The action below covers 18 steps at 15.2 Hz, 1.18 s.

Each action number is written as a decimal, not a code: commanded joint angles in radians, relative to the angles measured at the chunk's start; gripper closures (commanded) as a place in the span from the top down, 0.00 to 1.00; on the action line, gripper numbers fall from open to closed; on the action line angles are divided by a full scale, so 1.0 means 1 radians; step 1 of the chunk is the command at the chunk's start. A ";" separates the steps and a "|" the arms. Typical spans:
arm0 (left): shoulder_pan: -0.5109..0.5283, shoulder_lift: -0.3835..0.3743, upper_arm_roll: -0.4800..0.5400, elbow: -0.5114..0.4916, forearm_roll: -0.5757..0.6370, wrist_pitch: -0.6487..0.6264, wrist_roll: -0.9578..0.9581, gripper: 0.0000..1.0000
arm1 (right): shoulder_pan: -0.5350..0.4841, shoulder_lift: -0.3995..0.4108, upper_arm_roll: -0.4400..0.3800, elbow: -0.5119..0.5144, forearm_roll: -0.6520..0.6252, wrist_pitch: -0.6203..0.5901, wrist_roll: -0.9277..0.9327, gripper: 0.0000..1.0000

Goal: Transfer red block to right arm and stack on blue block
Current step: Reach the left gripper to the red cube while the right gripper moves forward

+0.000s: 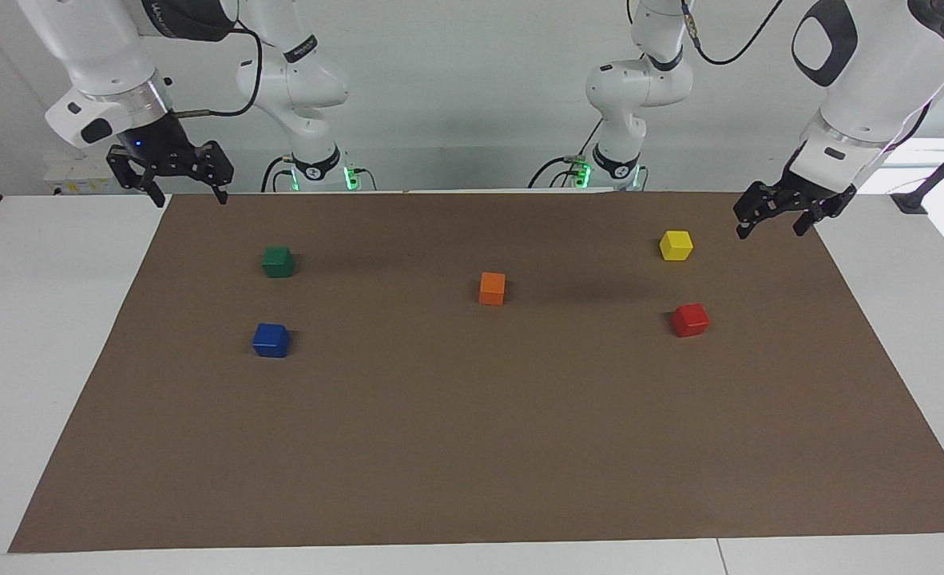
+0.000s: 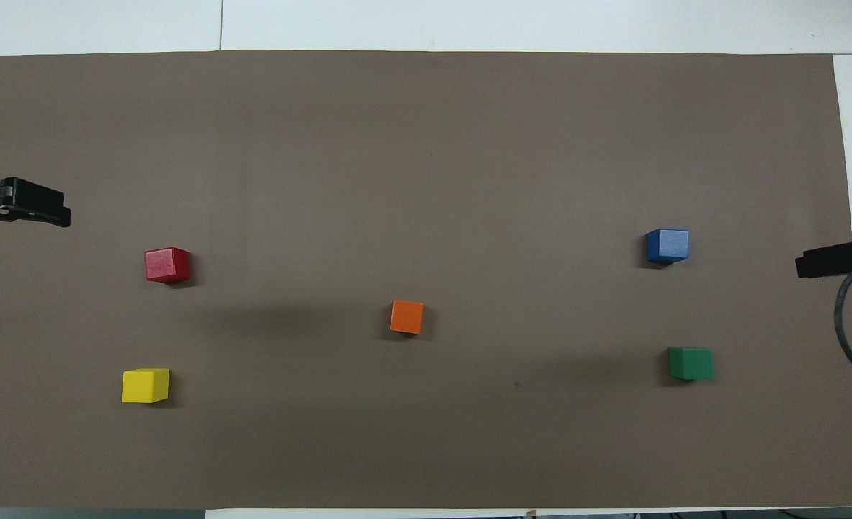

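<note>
Next, I'll move my left gripper to the red block near the yellow cube and close on the block's opposite sides (image 2: 168,265).
The red block (image 1: 690,319) sits on the brown mat toward the left arm's end; it also shows in the overhead view (image 2: 166,264). The blue block (image 1: 271,340) sits on the mat toward the right arm's end, and shows in the overhead view too (image 2: 667,245). My left gripper (image 1: 769,233) is open and empty, raised over the mat's edge at its own end, apart from the red block; its tip shows in the overhead view (image 2: 29,205). My right gripper (image 1: 191,200) is open and empty, raised over the mat's edge at its own end; its tip shows in the overhead view (image 2: 826,263).
A yellow cube (image 1: 676,245) lies nearer to the robots than the red block. A green cube (image 1: 278,261) lies nearer to the robots than the blue block. An orange cube (image 1: 492,288) sits mid-mat. The brown mat (image 1: 472,447) covers most of the white table.
</note>
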 commanded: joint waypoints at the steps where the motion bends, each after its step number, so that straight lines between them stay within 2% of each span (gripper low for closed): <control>1: -0.018 0.015 0.017 0.024 0.008 -0.002 -0.004 1.00 | -0.013 -0.006 0.009 0.000 -0.008 -0.015 0.010 1.00; 3: -0.003 0.002 0.017 -0.014 0.009 0.045 -0.001 1.00 | -0.013 -0.006 0.009 0.000 -0.008 -0.016 0.010 1.00; 7: 0.014 -0.083 0.017 -0.213 0.008 0.194 -0.014 1.00 | -0.013 -0.006 0.009 -0.001 -0.006 -0.015 0.007 1.00; 9: 0.008 -0.098 0.017 -0.319 0.008 0.334 -0.027 1.00 | -0.014 -0.010 0.006 -0.015 0.014 -0.009 0.001 1.00; 12: 0.005 -0.023 0.017 -0.387 0.009 0.442 -0.031 1.00 | -0.040 -0.009 0.006 -0.090 0.138 0.048 -0.025 1.00; 15: 0.002 0.009 0.017 -0.505 0.011 0.584 -0.032 1.00 | -0.042 0.008 0.005 -0.170 0.303 0.123 -0.069 1.00; 18: -0.003 0.040 0.017 -0.578 0.011 0.688 -0.066 1.00 | -0.069 0.077 0.005 -0.191 0.512 0.151 -0.172 1.00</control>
